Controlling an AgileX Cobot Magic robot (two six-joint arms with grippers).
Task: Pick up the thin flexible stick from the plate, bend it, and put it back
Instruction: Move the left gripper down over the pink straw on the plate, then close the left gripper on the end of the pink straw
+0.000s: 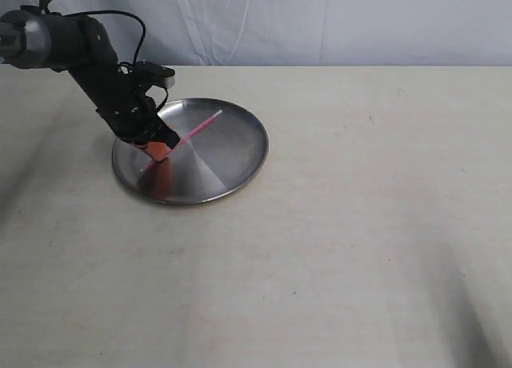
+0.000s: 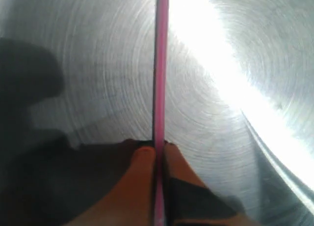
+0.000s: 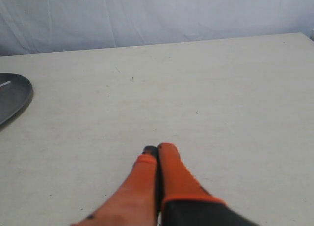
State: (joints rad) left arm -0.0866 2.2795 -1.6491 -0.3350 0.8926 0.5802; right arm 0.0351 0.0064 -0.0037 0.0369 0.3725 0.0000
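The pink stick is held too far in from its lower end by my left gripper, so next I open it and grip closer to that end (image 1: 146, 169) before I lift.
The round steel plate (image 1: 240, 156) lies on the table at the left of the exterior view. The thin pink stick (image 1: 196, 130) runs straight across it, its pale tip toward the far rim. My left gripper (image 1: 160, 150) is down inside the plate and shut on the stick near its lower end. In the left wrist view the stick (image 2: 160, 69) runs between the two orange fingers (image 2: 142, 159) over the plate's (image 2: 98, 88) brushed floor. My right gripper (image 3: 156, 150) is shut with nothing in it, above bare table; it is out of the exterior view. The plate's rim (image 3: 22, 96) shows far off.
The cream table (image 1: 360, 224) spreads wide to the right of the plate and in front of it. A pale cloth backdrop (image 1: 320, 20) hangs behind the table's far edge. The left arm (image 1: 88, 52) and its cable lean in from the upper left.
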